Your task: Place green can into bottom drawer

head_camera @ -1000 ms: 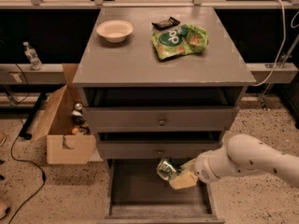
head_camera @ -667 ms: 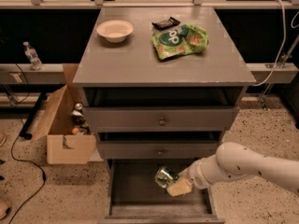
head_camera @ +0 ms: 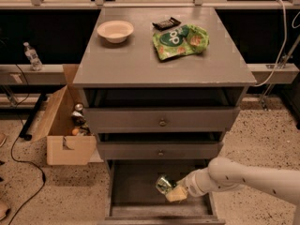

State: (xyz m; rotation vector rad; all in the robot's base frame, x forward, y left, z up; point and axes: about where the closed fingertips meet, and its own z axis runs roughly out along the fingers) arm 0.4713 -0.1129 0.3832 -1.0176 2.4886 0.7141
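My gripper will let go of the green can on the open bottom drawer's inside (head_camera: 155,184), at a spot that is close to its middle.
The green can (head_camera: 164,184) is small and shiny, with a green-and-white print. My gripper (head_camera: 172,191) is shut on it and holds it tilted inside the open bottom drawer (head_camera: 136,210), near its middle, just above the drawer floor. My white arm (head_camera: 243,175) reaches in from the right. The drawer is pulled out, with a low front lip along the bottom edge of the view.
Two shallower drawers with round knobs (head_camera: 162,123) are closed above. On the cabinet top lie a white bowl (head_camera: 115,31), a green snack bag (head_camera: 180,40) and a dark packet (head_camera: 166,23). An open cardboard box (head_camera: 63,125) stands on the floor to the left.
My gripper has moved left and lower with the can, deeper into the bottom drawer.
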